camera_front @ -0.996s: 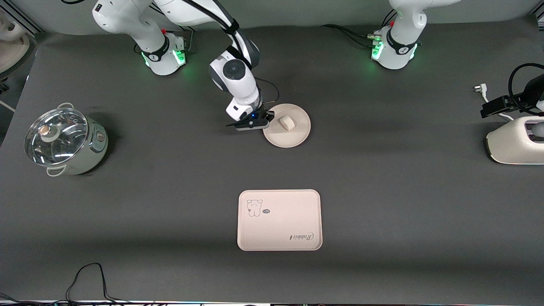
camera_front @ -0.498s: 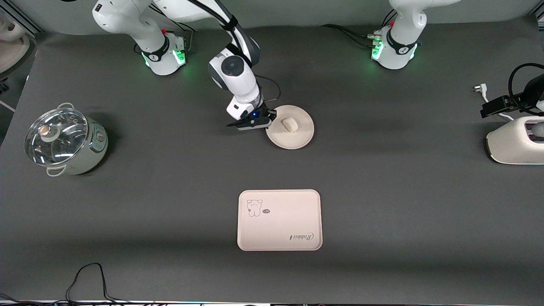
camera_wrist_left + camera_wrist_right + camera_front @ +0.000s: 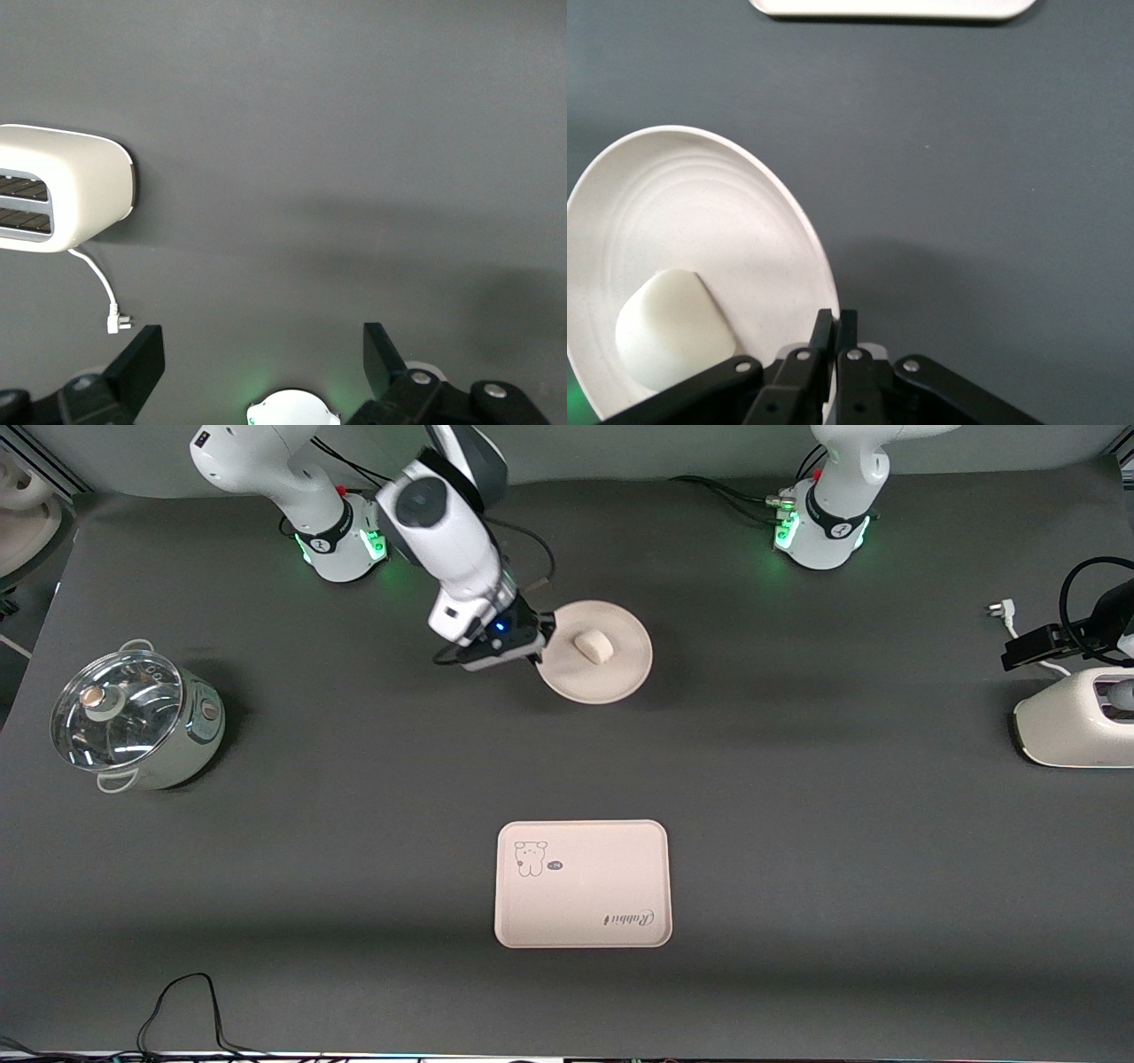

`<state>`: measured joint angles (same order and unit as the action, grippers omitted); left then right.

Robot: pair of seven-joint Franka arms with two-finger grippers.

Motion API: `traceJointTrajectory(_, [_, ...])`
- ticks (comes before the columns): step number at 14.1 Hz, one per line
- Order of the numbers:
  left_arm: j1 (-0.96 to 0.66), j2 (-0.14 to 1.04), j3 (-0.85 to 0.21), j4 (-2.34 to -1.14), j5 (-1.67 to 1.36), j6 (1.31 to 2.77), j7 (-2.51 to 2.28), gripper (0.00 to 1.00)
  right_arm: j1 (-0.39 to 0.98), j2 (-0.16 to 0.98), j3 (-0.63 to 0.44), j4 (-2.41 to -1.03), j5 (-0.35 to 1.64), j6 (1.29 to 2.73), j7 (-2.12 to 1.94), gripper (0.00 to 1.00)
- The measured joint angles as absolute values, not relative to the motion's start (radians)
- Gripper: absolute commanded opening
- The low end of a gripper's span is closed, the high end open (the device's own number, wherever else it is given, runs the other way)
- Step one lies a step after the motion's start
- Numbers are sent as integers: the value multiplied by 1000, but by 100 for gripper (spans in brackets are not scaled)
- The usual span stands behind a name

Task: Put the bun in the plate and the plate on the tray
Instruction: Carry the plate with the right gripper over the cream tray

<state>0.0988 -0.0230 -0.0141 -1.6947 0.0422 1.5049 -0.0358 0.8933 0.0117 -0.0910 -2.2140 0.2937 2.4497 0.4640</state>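
Observation:
Next, I let go of the plate with my right gripper mid-tray, between the tray's animal drawing and its printed word (image 3: 590, 893).
The round cream plate (image 3: 611, 664) is held up off the table, with the small white bun (image 3: 592, 646) lying on it. My right gripper (image 3: 542, 634) is shut on the plate's rim at the edge toward the right arm's end. In the right wrist view the fingers (image 3: 826, 329) pinch the rim of the plate (image 3: 700, 212), and the bun (image 3: 669, 328) sits close beside them. The cream-pink tray (image 3: 581, 883) with the animal drawing lies flat, nearer to the front camera; its edge shows in the right wrist view (image 3: 895, 9). My left gripper (image 3: 261, 354) is open and empty, waiting high above the table.
A cream-white pot with a glass lid (image 3: 133, 719) stands toward the right arm's end. A white toaster (image 3: 1076, 726) with a loose cable and plug (image 3: 1001, 611) stands toward the left arm's end; it also shows in the left wrist view (image 3: 62, 190).
My right gripper has risen with the plate and the bun, lifting them off the table and swinging a little toward the right arm's base. The tray and left arm have not moved.

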Motion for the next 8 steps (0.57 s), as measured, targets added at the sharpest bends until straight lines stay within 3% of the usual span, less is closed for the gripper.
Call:
traceJointTrajectory(4, [99, -23, -10, -1695, 42, 1505, -26, 100, 838, 0, -95, -2225, 377, 2444, 335, 0])
traceJointTrajectory(8, [99, -23, -7, -1695, 42, 1505, -23, 100, 754, 146, -99, -2085, 389, 2451, 291, 0])
